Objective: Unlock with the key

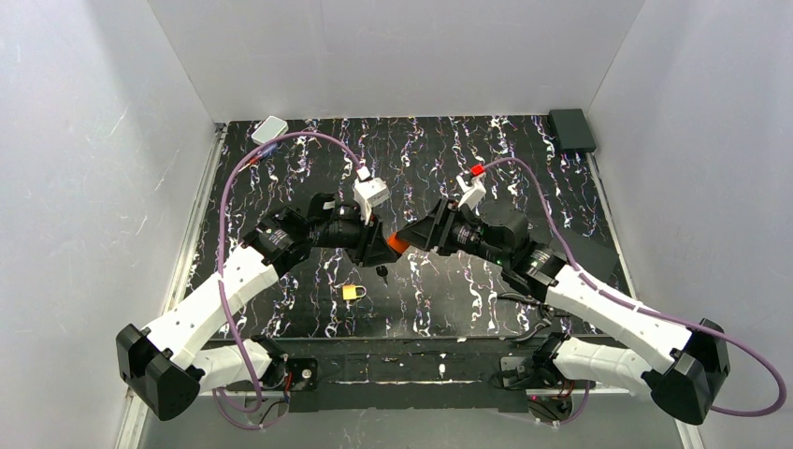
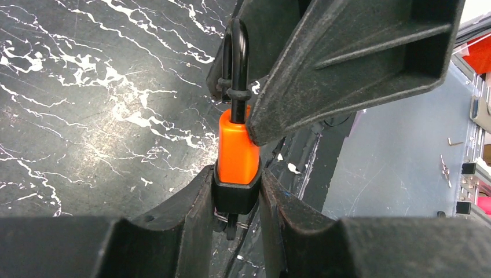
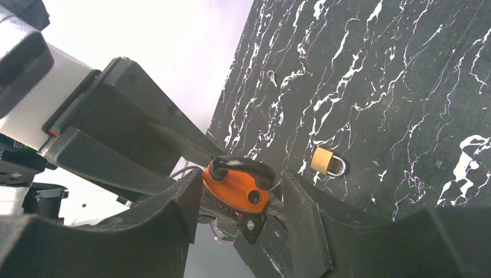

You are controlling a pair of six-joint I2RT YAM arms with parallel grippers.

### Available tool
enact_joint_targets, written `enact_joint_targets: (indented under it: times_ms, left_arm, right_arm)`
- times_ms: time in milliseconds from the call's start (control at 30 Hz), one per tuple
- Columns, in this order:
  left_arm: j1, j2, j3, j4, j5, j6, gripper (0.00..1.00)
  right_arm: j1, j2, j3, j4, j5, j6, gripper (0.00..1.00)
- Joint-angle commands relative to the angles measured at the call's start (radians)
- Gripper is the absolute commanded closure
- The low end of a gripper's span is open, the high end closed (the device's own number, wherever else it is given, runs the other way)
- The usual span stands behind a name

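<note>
I can see the black shackle lying lengthwise across my right gripper's opening, so I will back that gripper off, turn it and pinch the shackle by its thin sides [image 2: 239,62].
The orange padlock [image 1: 397,243] is held above the mat between both grippers. My left gripper [image 2: 236,194] is shut on its black base [image 2: 234,191]. The small dark key [image 2: 231,223] sticks out under that base with a wire ring; a dark key shape also shows just below the grippers in the top view [image 1: 382,272]. My right gripper [image 3: 240,200] closes round the padlock's top [image 3: 234,186]. The black shackle [image 3: 243,167] sits turned aside, and one shackle hole [image 3: 253,197] is empty. In the left wrist view the shackle [image 2: 237,52] stands up between the right fingers [image 2: 347,63].
A small yellow padlock [image 1: 352,292] lies on the marbled black mat near the front, also in the right wrist view [image 3: 327,162]. A tiny metal piece [image 3: 271,76] lies farther off. A white box [image 1: 269,129] and a black box [image 1: 572,129] sit at the back corners.
</note>
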Motion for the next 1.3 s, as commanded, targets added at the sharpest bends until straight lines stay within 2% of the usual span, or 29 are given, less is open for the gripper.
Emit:
enact_joint_targets:
  times_ms: [0, 233, 433, 533, 633, 800, 1033, 1267]
  left_arm:
    - [-0.002, -0.026, 0.002, 0.024, 0.052, 0.019, 1.00]
    - [-0.002, -0.027, -0.001, 0.019, 0.031, 0.022, 1.00]
    - [-0.003, -0.040, 0.003, -0.012, -0.118, 0.031, 1.00]
    - [-0.002, -0.045, 0.004, -0.016, -0.166, 0.031, 1.00]
    - [-0.002, -0.050, 0.002, -0.014, -0.189, 0.033, 1.00]
    - [-0.002, -0.040, 0.006, -0.022, -0.173, 0.033, 1.00]
    - [-0.003, -0.046, -0.001, -0.013, -0.116, 0.020, 1.00]
    - [-0.002, -0.049, -0.001, -0.010, -0.085, 0.020, 1.00]
  right_arm:
    - [0.005, 0.008, 0.071, 0.029, 0.035, 0.002, 0.40]
    - [0.005, 0.047, 0.130, 0.023, 0.013, -0.008, 0.38]
    - [0.005, 0.020, 0.199, -0.198, 0.131, -0.034, 0.07]
    - [0.005, -0.007, 0.199, -0.261, 0.157, -0.018, 0.02]
    - [0.005, -0.024, 0.190, -0.301, 0.174, 0.030, 0.05]
    - [0.005, -0.011, 0.140, -0.177, 0.102, 0.062, 0.17]
    - [0.006, 0.065, 0.152, -0.084, 0.018, 0.079, 0.20]
    - [0.006, 0.115, 0.164, -0.060, 0.016, 0.082, 0.31]
